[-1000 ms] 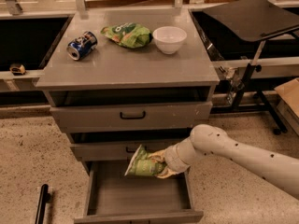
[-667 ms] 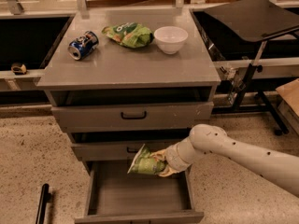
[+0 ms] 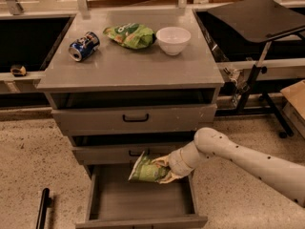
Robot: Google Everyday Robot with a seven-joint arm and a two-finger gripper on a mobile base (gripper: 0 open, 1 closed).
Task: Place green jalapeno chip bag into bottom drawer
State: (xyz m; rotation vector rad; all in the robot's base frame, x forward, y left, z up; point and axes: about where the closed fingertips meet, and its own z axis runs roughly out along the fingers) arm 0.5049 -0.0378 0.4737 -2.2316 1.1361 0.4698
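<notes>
My gripper needs to release the green jalapeno chip bag near the middle of the open bottom drawer's grey bottom (image 3: 150, 197).
The green jalapeno chip bag (image 3: 145, 170) is a pale-green bag with a whitish end. My gripper (image 3: 163, 170) is shut on it and holds it just above the open bottom drawer (image 3: 143, 199), near the drawer's back edge. The white arm reaches in from the lower right. The bag hangs over the drawer's flat grey inside, slightly right of its middle. Part of the bag is hidden by my fingers.
Two shut grey drawer fronts with black handles (image 3: 136, 118) sit above the open drawer. On the cabinet top lie a blue soda can (image 3: 84, 46), a brighter green bag (image 3: 130, 35) and a white bowl (image 3: 173, 40). A black stand (image 3: 259, 18) is at the right.
The arm and the bag have shifted slightly, staying over the back of the open drawer. Nothing else has moved.
</notes>
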